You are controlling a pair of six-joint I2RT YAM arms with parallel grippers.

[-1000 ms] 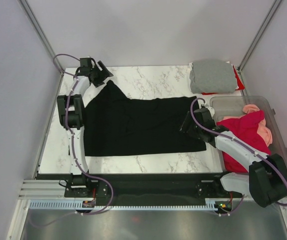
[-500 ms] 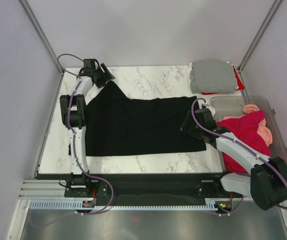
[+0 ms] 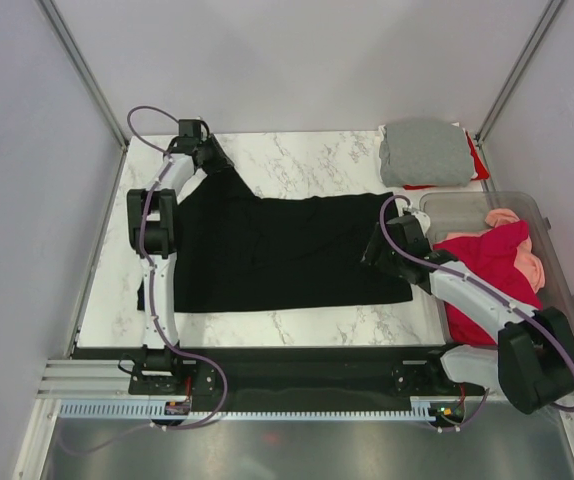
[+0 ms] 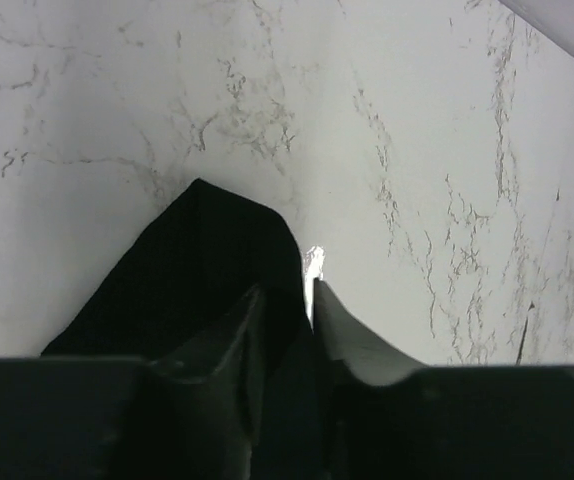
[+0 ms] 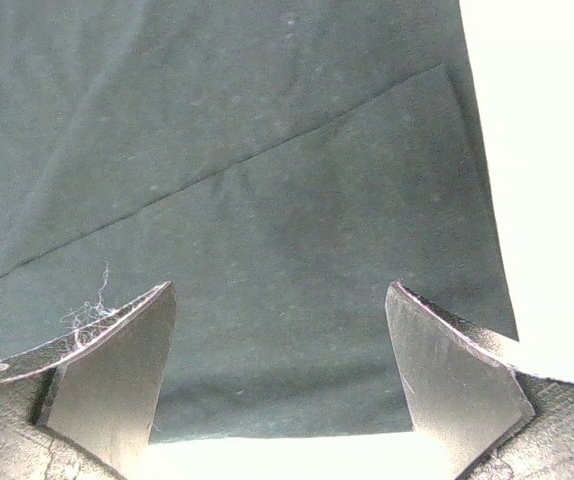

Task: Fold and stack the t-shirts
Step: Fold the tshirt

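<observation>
The robot's right gripper will close on the black t-shirt's far corner [image 3: 389,196], the one closest to the folded grey t-shirt.
A large black t-shirt [image 3: 277,250] lies spread flat across the marble table [image 3: 307,155]. At its far left corner my left gripper [image 3: 207,156] has its jaws nearly together, pinching the black cloth; the left wrist view shows that corner [image 4: 207,250] running between the fingers of the left gripper [image 4: 287,290]. My right gripper [image 3: 377,250] hovers open over the shirt's right end, and its wrist view shows dark cloth [image 5: 267,150] under the wide-spread right gripper [image 5: 282,310], with nothing held. A folded grey t-shirt [image 3: 425,152] rests at the far right. Crimson [image 3: 487,262] and salmon-pink [image 3: 529,262] t-shirts lie bunched in the tub.
A clear plastic tub [image 3: 567,290] stands along the right side of the table, beside the right arm. A bit of red cloth [image 3: 479,160] peeks out beside the grey shirt. Grey walls close in the table on three sides.
The left gripper has slid right onto the black shirt's far corner and closed on it. The right gripper has stayed open in the same place.
</observation>
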